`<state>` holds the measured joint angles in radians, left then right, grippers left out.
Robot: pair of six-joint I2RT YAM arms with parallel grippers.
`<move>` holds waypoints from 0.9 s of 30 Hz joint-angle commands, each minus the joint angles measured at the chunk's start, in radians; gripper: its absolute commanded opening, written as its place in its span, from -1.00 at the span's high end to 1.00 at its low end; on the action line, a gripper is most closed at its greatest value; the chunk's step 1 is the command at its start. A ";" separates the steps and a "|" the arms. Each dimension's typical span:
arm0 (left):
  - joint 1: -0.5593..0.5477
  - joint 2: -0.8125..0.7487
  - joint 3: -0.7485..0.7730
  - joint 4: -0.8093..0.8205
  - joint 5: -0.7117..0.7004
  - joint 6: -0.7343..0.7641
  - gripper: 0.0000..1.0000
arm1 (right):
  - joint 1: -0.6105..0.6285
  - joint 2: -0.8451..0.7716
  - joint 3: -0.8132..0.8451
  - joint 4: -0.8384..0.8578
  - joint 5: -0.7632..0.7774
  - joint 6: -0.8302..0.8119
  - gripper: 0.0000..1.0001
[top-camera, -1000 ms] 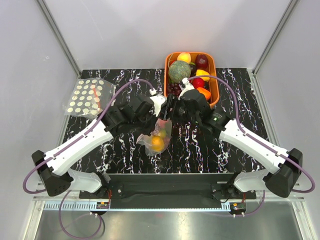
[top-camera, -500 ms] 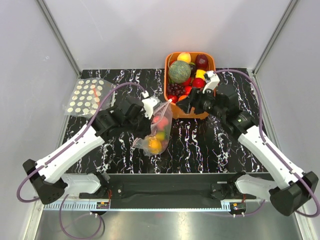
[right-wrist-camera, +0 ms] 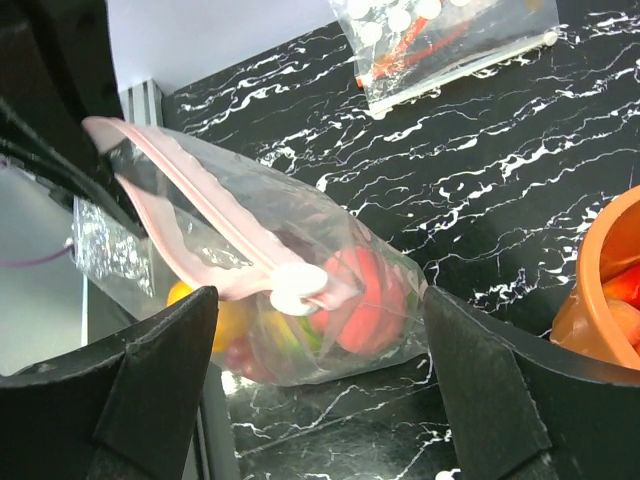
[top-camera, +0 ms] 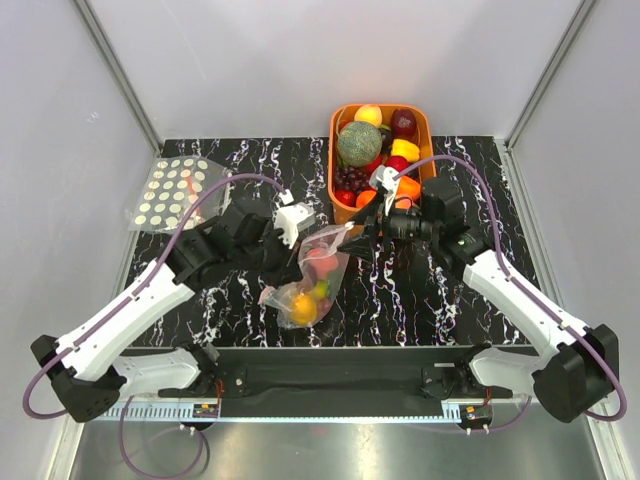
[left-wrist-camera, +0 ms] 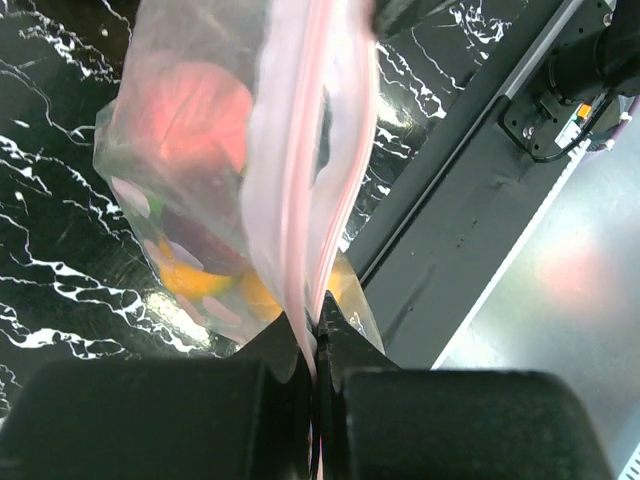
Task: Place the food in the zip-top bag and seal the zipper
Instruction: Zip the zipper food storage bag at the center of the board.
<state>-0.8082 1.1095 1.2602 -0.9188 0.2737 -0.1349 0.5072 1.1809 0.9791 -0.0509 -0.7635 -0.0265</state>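
Note:
The bag [right-wrist-camera: 343,292] should be pinched beside the slider by my right gripper while my left gripper is on the zipper's end opposite the slider, before my left gripper takes the slider.
The zip-top bag [top-camera: 312,275] lies on the black marble table, holding a red fruit [top-camera: 320,262] and an orange fruit [top-camera: 302,307]. My left gripper [top-camera: 298,248] is shut on the left end of the pink zipper [left-wrist-camera: 300,200]; its closed tips [left-wrist-camera: 316,335] pinch the strip. In the right wrist view the bag [right-wrist-camera: 300,250] hangs by the zipper [right-wrist-camera: 190,215], with a white slider [right-wrist-camera: 298,288] near its right end. My right gripper [right-wrist-camera: 318,310] is open, its fingers [right-wrist-camera: 150,390] standing apart on either side of the bag's slider end; it sits just right of the bag [top-camera: 362,225].
An orange basket [top-camera: 432,150] of fruit stands at the back right, its rim also in the right wrist view [right-wrist-camera: 600,270]. A second clear bag with cream-white dots [top-camera: 175,195] lies at the back left and shows in the right wrist view [right-wrist-camera: 440,35]. The table's near rail [left-wrist-camera: 470,190] runs below the bag.
My right gripper left the bag, swung out toward the basket, then came back to the bag's slider end. My left arm drew back to the left and nearer, pulling the bag with it.

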 commanded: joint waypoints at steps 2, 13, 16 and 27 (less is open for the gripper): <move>0.018 -0.040 -0.025 0.063 0.058 0.008 1.00 | -0.025 -0.012 -0.020 0.103 -0.102 -0.075 -0.80; 0.159 -0.120 -0.125 0.067 0.071 -0.054 1.00 | -0.053 0.016 -0.072 0.192 -0.226 -0.104 -0.88; 0.184 -0.120 -0.143 0.077 0.091 -0.058 1.00 | -0.053 0.034 -0.073 0.203 -0.238 -0.102 -0.89; 0.185 -0.117 -0.189 0.098 0.160 -0.065 1.00 | -0.055 0.187 0.047 0.210 -0.241 -0.124 -0.94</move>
<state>-0.6281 1.0031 1.0836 -0.8639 0.3920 -0.1856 0.4591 1.3525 0.9565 0.1081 -0.9714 -0.1307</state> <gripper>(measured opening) 0.012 0.971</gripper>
